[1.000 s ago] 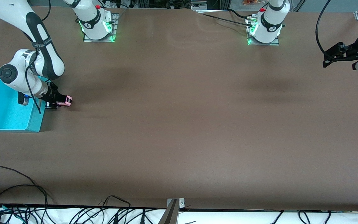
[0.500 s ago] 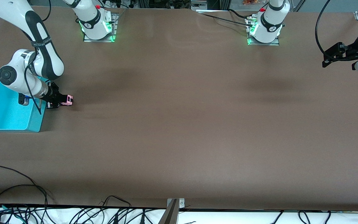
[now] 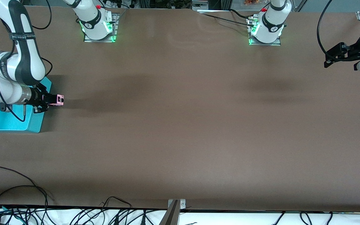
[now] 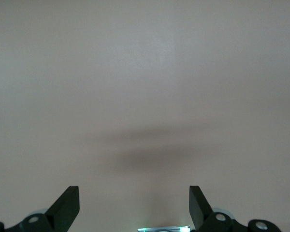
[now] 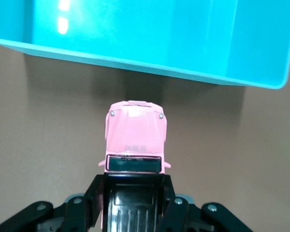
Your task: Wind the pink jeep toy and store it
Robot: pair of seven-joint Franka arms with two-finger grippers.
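Observation:
My right gripper is to release the pink jeep toy. It will let go inside the half of the turquoise bin point(image 3: 21, 90) nearest the arm bases.
The pink jeep toy point(image 3: 57, 99), light pink with a black roof, is held in my right gripper point(image 3: 47, 101), which is shut on its rear half. In the right wrist view the pink jeep toy point(image 5: 135, 131) points its hood at the outer wall of the turquoise bin point(image 5: 150, 34), a short gap away, over bare table. The jeep hangs just beside the turquoise bin point(image 3: 37, 124), at the right arm's end of the table. My left gripper point(image 3: 329, 60) waits at the left arm's end, open and empty; its fingers point(image 4: 67, 205) frame only bare table.
The brown table point(image 3: 180, 125) spreads wide between the two arms. Both arm bases point(image 3: 97, 23) stand along the edge farthest from the front camera. Cables point(image 3: 42, 212) lie along the nearest edge.
My right arm has risen and drawn back toward the bin, carrying the jeep a little closer to it. The left arm has not moved.

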